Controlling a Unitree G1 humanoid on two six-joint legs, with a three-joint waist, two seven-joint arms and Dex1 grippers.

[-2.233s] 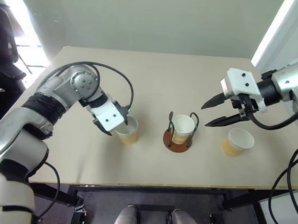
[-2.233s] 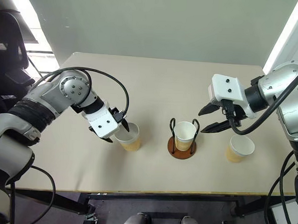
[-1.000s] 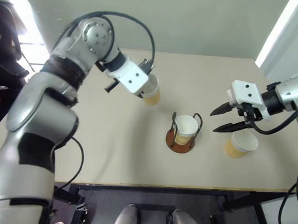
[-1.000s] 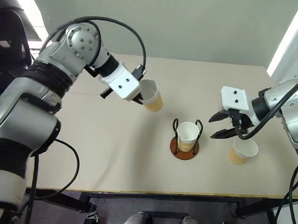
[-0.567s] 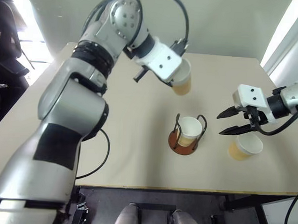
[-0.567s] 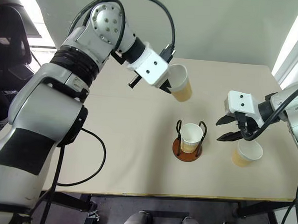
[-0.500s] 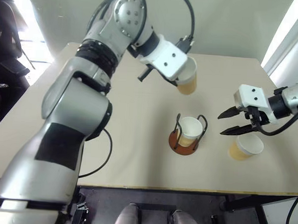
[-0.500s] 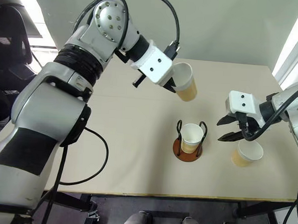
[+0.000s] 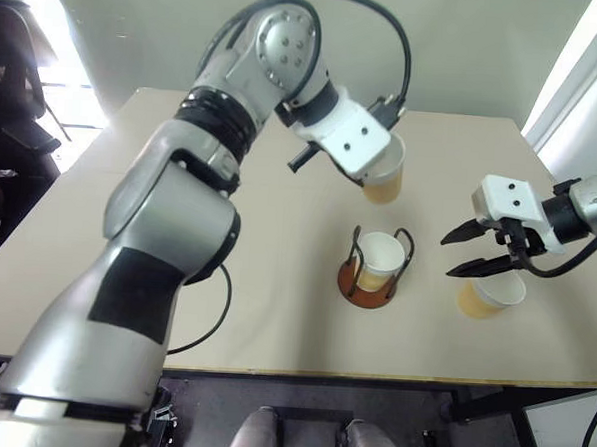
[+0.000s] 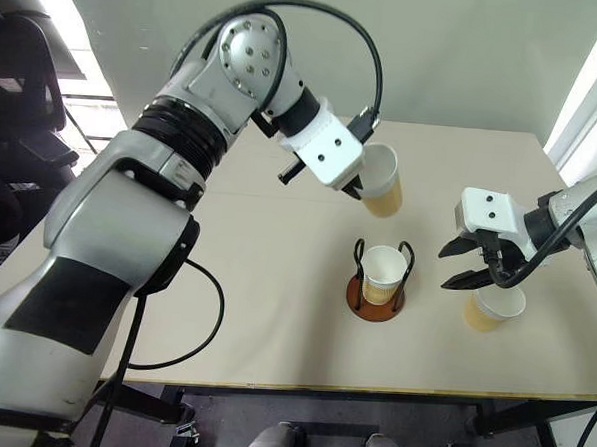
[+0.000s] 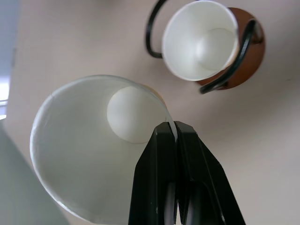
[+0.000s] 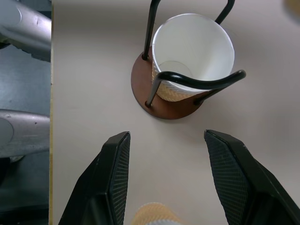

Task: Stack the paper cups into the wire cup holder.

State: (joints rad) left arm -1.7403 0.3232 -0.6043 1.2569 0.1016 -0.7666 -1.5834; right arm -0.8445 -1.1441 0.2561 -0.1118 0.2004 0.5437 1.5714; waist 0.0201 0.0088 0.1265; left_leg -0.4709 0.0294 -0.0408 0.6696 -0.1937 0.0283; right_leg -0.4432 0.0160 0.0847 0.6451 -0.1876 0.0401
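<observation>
Next, my left gripper releases the tan paper cup, now tilted above the holder, inside the paper cup standing in the wire cup holder (image 9: pixel 385 252) (image 11: pixel 201 42).
My left gripper (image 9: pixel 374 175) is shut on the rim of a tan paper cup (image 9: pixel 386 180), holding it tilted in the air just behind and above the wire cup holder (image 9: pixel 359 285). The pinch on the white rim shows in the left wrist view (image 11: pixel 171 129). A second paper cup (image 9: pixel 379 256) stands inside the holder's dark wire loops on the reddish-brown base (image 12: pixel 164 108). A third paper cup (image 9: pixel 493 294) stands upright on the table to the right. My right gripper (image 9: pixel 452 254) hovers open and empty beside that cup, between it and the holder.
The beige table (image 9: pixel 225 280) has its front edge close below the holder. A dark chair (image 9: pixel 5 88) stands off the table's left side. A wall runs behind the far edge.
My left arm has carried its paper cup rightward, from left of the holder to just behind and above it. The right gripper has stayed open in about the same place.
</observation>
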